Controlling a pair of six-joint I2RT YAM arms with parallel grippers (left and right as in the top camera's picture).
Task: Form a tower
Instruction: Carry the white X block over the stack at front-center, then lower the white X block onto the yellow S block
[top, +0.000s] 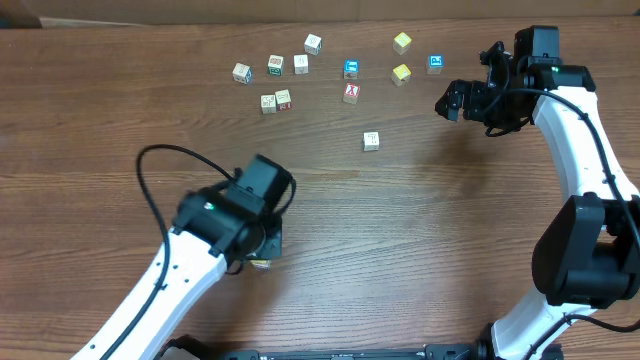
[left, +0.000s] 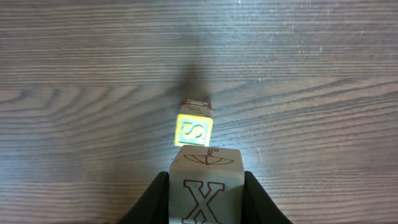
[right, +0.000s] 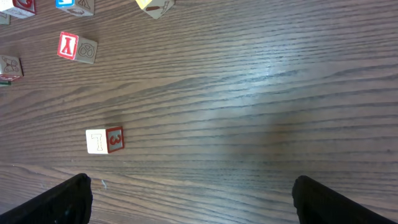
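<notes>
Next, I let go of the pale wooden X cube with my left gripper on top of the tower's yellow S cube (top: 264, 260) (left: 193, 130).
My left gripper (left: 206, 186) is shut on a pale wooden cube (left: 206, 183) printed with a red X and an umbrella. Just beyond and below it stands the tower (left: 193, 132); its top cube has a yellow face with an S, and a red-edged cube shows behind it. In the overhead view the left gripper (top: 262, 245) covers the tower, and only a yellowish bit (top: 262, 263) shows. My right gripper (top: 455, 100) hovers at the back right, open and empty (right: 189, 202), above bare table.
Several loose letter cubes lie along the back of the table, among them a blue one (top: 351, 69), a red Y one (top: 351, 93) and two yellow ones (top: 402, 42). A lone cube (top: 371, 140) (right: 104, 140) sits nearer the middle.
</notes>
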